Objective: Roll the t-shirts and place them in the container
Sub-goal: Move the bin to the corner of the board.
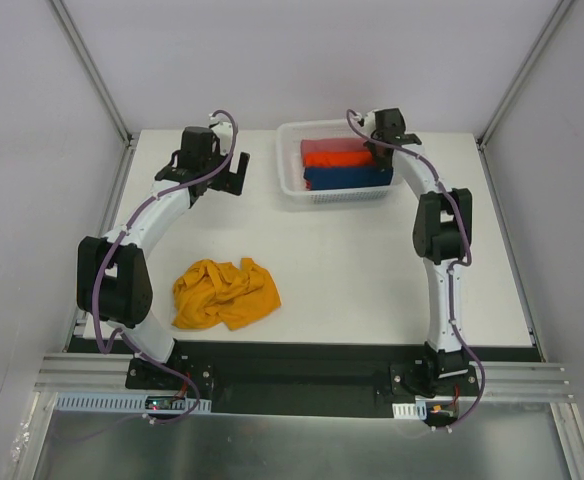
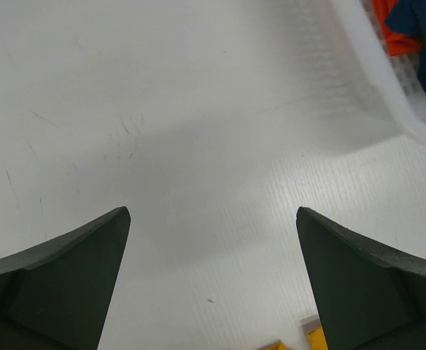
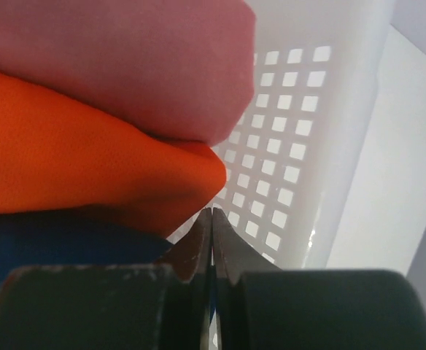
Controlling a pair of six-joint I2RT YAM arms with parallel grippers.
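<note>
My left gripper is to head next for the mustard-orange t-shirt's far corner (image 1: 202, 268), on the side away from the white basket, and it should close there.
A mustard-orange t-shirt (image 1: 224, 293) lies crumpled on the table in front of the left arm. Its edge just shows at the bottom of the left wrist view (image 2: 315, 340). Pinkish (image 1: 332, 146), red-orange (image 1: 337, 159) and dark blue (image 1: 344, 177) rolled t-shirts lie side by side in the white mesh basket (image 1: 338, 197). My left gripper (image 1: 234, 172) is open and empty over bare table, left of the basket (image 2: 373, 80). My right gripper (image 1: 377, 148) is inside the basket at its right end. In the right wrist view it (image 3: 211, 213) is shut beside the pinkish (image 3: 125, 65), red-orange (image 3: 89, 160) and blue (image 3: 52, 240) rolls, near the mesh wall (image 3: 293, 146).
The basket stands at the back middle of the white table. Grey walls and metal frame posts (image 1: 92, 70) close in the table on the left, right and back. A black rail (image 1: 302, 365) runs along the near edge.
</note>
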